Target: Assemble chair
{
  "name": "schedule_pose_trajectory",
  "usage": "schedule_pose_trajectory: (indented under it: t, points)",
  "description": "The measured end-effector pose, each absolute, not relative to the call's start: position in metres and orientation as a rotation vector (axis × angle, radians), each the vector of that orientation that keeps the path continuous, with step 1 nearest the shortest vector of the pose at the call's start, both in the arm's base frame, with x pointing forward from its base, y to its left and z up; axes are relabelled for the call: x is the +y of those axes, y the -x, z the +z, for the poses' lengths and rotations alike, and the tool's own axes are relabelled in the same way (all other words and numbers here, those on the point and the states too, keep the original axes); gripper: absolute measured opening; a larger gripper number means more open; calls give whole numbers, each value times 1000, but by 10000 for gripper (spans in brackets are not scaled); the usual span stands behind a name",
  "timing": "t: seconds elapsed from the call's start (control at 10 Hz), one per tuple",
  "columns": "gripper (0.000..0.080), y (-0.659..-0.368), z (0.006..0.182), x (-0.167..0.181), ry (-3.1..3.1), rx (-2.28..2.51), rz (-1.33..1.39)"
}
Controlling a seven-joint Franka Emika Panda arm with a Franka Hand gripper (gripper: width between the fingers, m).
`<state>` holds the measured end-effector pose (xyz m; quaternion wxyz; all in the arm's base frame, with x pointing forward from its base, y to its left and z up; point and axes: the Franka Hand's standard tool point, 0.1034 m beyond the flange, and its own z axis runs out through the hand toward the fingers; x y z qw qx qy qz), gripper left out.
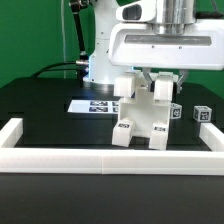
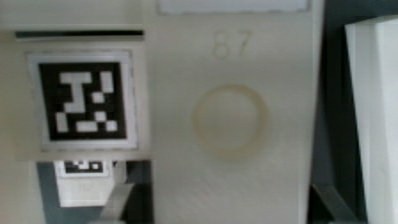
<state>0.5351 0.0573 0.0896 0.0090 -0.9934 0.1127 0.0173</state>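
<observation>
My gripper needs to let go of the chair on the black table (image 1: 133,145), with the chair's feet close against the front rail.
The partly joined chair (image 1: 141,118) stands in the middle of the black table, white and blocky, with two feet toward the front rail and small tags on its faces. My gripper (image 1: 161,81) reaches down from above and is shut on the chair's upper right piece (image 1: 161,95). In the wrist view that white piece (image 2: 228,120) fills most of the frame, with an oval dimple and raised digits. It runs down between my gripper (image 2: 231,208), and a dark finger (image 2: 331,200) presses against its side. A tagged chair part (image 2: 86,98) lies beside it.
The marker board (image 1: 92,104) lies flat behind the chair on the exterior view's left. A small tagged block (image 1: 203,114) sits at the exterior view's right. A low white border rail (image 1: 110,158) runs along the front and both sides. The robot's base (image 1: 100,60) stands at the back.
</observation>
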Motion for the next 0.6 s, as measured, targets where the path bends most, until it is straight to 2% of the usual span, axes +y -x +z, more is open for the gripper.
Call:
schedule_pose_trajectory:
  t: [0.6]
  points:
    - [290,-535,73,49,3121,309,52]
